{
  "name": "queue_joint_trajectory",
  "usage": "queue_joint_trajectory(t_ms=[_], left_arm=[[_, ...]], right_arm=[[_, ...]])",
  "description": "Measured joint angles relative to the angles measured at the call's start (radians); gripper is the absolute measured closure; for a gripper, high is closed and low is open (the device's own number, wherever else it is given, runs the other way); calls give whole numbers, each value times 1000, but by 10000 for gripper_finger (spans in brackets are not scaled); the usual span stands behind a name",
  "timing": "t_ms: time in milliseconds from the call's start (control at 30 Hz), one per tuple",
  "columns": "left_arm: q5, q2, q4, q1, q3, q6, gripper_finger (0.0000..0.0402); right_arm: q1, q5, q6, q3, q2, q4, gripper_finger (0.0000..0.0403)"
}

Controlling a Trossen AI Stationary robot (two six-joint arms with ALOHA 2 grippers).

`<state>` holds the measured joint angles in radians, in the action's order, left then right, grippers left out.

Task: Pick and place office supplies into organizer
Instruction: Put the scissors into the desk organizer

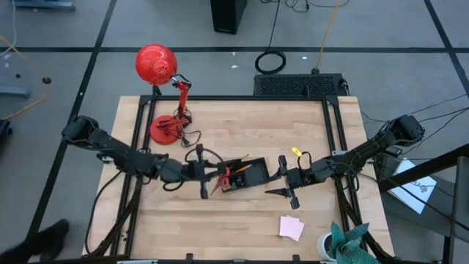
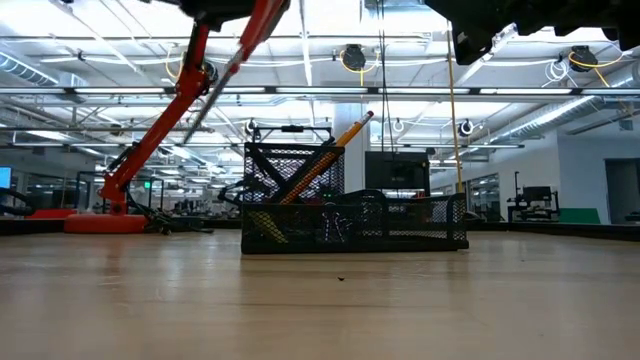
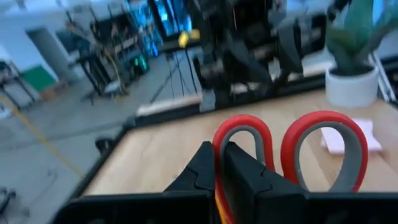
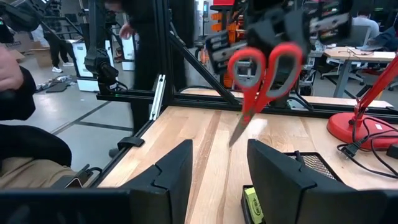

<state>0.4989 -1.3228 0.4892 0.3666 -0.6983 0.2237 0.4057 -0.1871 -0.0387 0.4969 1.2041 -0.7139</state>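
Note:
My left gripper will let go of the red-handled scissors in the black mesh organizer's tall compartment [image 1: 237, 171], next to the orange pencil.
Red-handled scissors [image 4: 260, 78] hang in the air beside the left end of the black mesh organizer [image 1: 245, 174], with my left gripper [image 1: 207, 178] shut on them. The handles are up and the blades [image 2: 200, 110] slant down. An orange pencil [image 2: 335, 150] leans inside the organizer's tall compartment. My right gripper [image 4: 217, 158] stands open just right of the organizer [image 2: 350, 215], nothing between its fingers. A small yellow-green piece [image 1: 296, 152] is up on the right arm by that gripper. The pink sticky-note pad [image 1: 291, 227] lies flat near the front edge. My left gripper pinches the rim of one red handle loop [image 3: 219, 142] between its two fingers. The fingers come at it about level, from the table's left. The scissors are lifted clear of the table, handles up by the fingers and blades hanging slanted below.
A red desk lamp [image 1: 155, 64] stands at the far left corner, its round base [image 1: 167, 130] and cord on the table. A potted plant [image 1: 344, 246] sits at the near right corner. Bare wood lies in front of the organizer. People stand beyond the table.

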Motion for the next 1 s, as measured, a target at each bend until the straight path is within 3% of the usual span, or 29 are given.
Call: queue_joint_trajectory(t_ms=[167, 433, 667, 1000], left_arm=[[-81, 0, 139, -68, 0, 83, 395], [-81, 0, 304, -161, 0, 148, 382], [-154, 1, 310, -213, 0, 158, 394], [-162, -41, 251, -279, -1, 129, 395]], right_arm=[[0, 0, 13, 0, 0, 0, 259], [0, 0, 20, 0, 0, 0, 259], [0, 0, 20, 0, 0, 0, 263], [0, 0, 24, 0, 0, 0, 264]])
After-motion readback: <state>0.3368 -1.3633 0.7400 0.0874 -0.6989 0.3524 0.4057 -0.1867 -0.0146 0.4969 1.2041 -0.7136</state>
